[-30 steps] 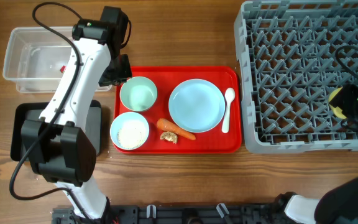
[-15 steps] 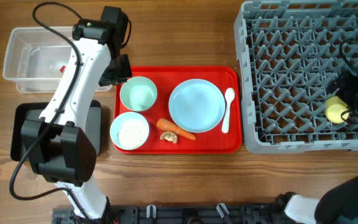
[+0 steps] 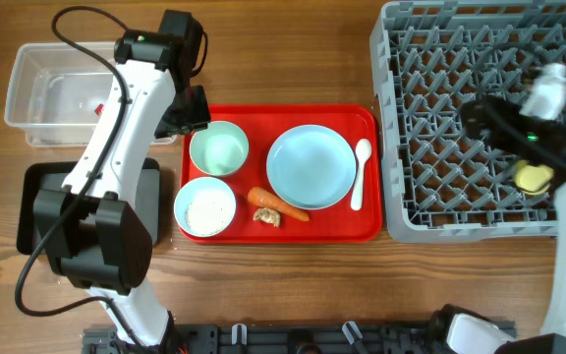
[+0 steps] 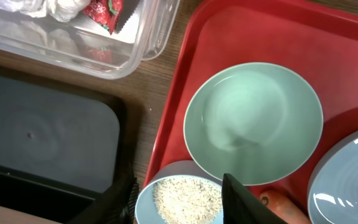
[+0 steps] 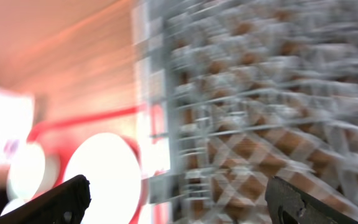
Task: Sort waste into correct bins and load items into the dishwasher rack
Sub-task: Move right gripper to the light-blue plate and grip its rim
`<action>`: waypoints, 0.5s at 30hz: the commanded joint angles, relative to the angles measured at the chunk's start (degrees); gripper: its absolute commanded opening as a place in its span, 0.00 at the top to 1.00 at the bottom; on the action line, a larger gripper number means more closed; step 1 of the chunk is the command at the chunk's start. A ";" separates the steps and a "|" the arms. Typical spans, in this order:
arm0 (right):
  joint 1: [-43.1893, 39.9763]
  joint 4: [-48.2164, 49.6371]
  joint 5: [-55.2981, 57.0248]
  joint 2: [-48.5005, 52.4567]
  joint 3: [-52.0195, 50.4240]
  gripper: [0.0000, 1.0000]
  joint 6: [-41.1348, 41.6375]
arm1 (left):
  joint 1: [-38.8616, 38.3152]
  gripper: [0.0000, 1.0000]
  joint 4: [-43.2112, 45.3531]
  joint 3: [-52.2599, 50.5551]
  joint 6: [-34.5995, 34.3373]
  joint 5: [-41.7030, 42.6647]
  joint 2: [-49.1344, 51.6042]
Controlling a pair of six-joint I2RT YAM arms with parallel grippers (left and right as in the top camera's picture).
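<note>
I should move my right gripper next to the plate's rim [image 3: 354, 177] [image 5: 140, 174] beside the white spoon and close it there.
My left gripper [image 3: 191, 108] [image 4: 180, 202] is open and empty, hovering over the red tray's left side, behind the light blue bowl of white rice [image 3: 204, 207] [image 4: 182, 199]. An empty light green bowl [image 3: 218, 148] [image 4: 253, 121] sits behind it. The plate [image 3: 310, 167], white spoon [image 3: 360, 173], carrot [image 3: 281, 205] and brown scrap [image 3: 267, 217] lie on the tray. My right gripper [image 3: 468, 116] [image 5: 179, 205] is open and empty above the grey rack [image 3: 460, 59] [image 5: 260, 93]. The yellow cup [image 3: 532, 178] rests in the rack's right front.
The clear tub [image 3: 28, 69] [image 4: 154, 37] at the back left holds the red wrapper [image 4: 104, 12] and white napkin [image 4: 48, 7]. The black tray [image 3: 32, 202] [image 4: 42, 137] lies in front of it. The red tray [image 3: 281, 236] is between them and the rack. The right wrist view is motion-blurred.
My right gripper has let go of the yellow cup in the rack and swung up and left over the rack. The left arm has not moved.
</note>
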 commanded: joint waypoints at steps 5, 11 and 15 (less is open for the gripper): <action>21.40 0.74 10.58 -0.15 0.92 0.07 -3.72 | 3.63 0.54 -1.44 0.42 -3.26 0.92 -4.48; 33.92 -0.42 19.67 5.05 0.90 0.09 1.70 | 8.98 0.32 -1.60 0.42 -4.50 1.16 -9.92; 37.31 -1.79 21.27 10.88 0.90 0.14 6.78 | 11.98 0.22 -1.68 0.42 -4.46 1.99 -11.26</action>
